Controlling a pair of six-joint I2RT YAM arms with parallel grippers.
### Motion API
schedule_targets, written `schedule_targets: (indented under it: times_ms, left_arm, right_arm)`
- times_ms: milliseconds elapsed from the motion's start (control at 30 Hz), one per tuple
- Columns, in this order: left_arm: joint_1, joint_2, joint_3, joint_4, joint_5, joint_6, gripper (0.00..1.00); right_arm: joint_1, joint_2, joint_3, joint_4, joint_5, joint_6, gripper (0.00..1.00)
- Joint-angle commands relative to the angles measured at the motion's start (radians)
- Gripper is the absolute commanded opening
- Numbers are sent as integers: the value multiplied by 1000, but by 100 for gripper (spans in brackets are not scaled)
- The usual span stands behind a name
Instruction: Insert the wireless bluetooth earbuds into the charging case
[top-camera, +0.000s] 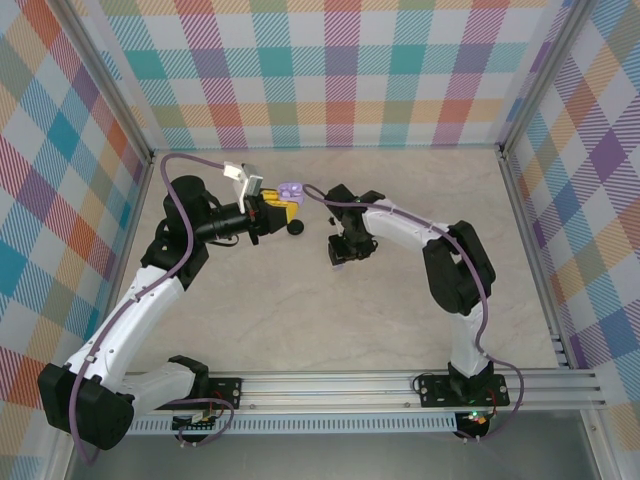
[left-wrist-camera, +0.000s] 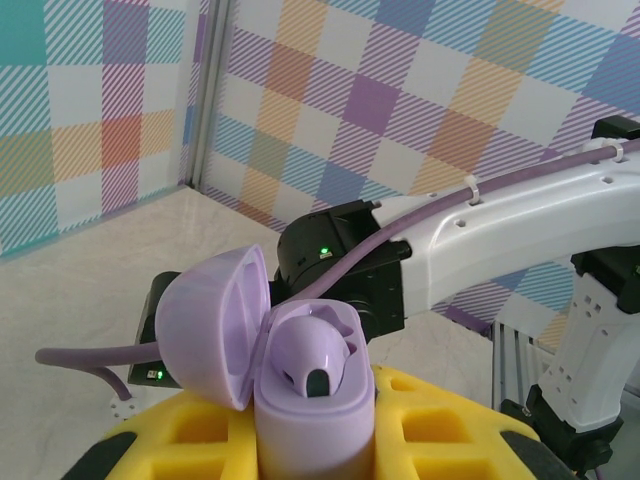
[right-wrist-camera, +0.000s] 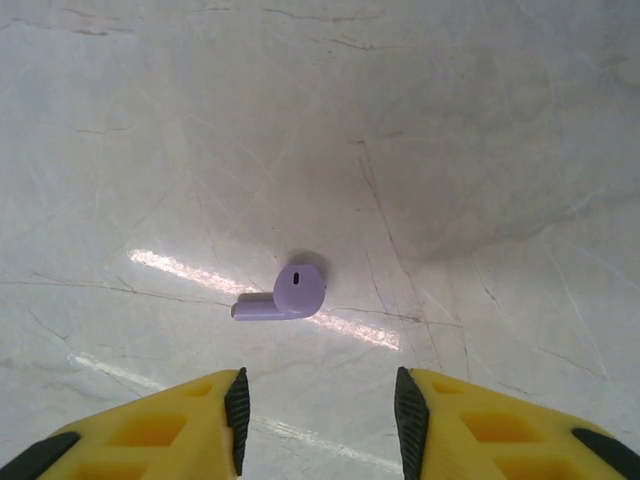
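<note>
I should take the second earbud by its round head (right-wrist-camera: 300, 291), with the stem sticking out sideways past one fingertip, because its stem lies across the opening of my right gripper.
My left gripper (left-wrist-camera: 315, 445) is shut on a pale lilac charging case (left-wrist-camera: 312, 420), held upright between its yellow fingers (left-wrist-camera: 450, 425). The case's lid (left-wrist-camera: 210, 325) is swung open to the left, and one lilac earbud (left-wrist-camera: 312, 352) sits in the case. In the top view the case (top-camera: 291, 190) is raised at the table's far middle. A second lilac earbud (right-wrist-camera: 287, 294) lies on its side on the table, stem pointing left. My right gripper (right-wrist-camera: 320, 415) hangs open just short of it, with nothing between its pads (right-wrist-camera: 237, 405). From above, the right gripper (top-camera: 343, 252) points down at the table.
A small black round object (top-camera: 296, 228) lies on the table just right of the left gripper. The right arm (left-wrist-camera: 500, 225) and its purple cable cross close behind the held case. Checked walls enclose the pale marbled table (top-camera: 300, 320), which has open room toward the front.
</note>
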Motion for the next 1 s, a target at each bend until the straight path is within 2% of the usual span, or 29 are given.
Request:
schedule_targets:
  times_ms: [0,367,600,800,967]
  left_arm:
    - [14,1,21,-4,-1,10,15]
    - [14,7,17,-5,1,13,15]
    - [14,7,16,-4,0,13,15]
    - [14,7,11,-3,-1,11,15]
    - [14,5,10,-1,-2,10,15]
  right_arm:
    - [-1,42,41,-20,-45,76,47]
    - [5,119,88,-23,-56,117,48]
    - [20,177,144,-81,3,111,41]
    - [42,202,171,-121,53,90,39]
    - [54,232,187,-157,96,78,31]
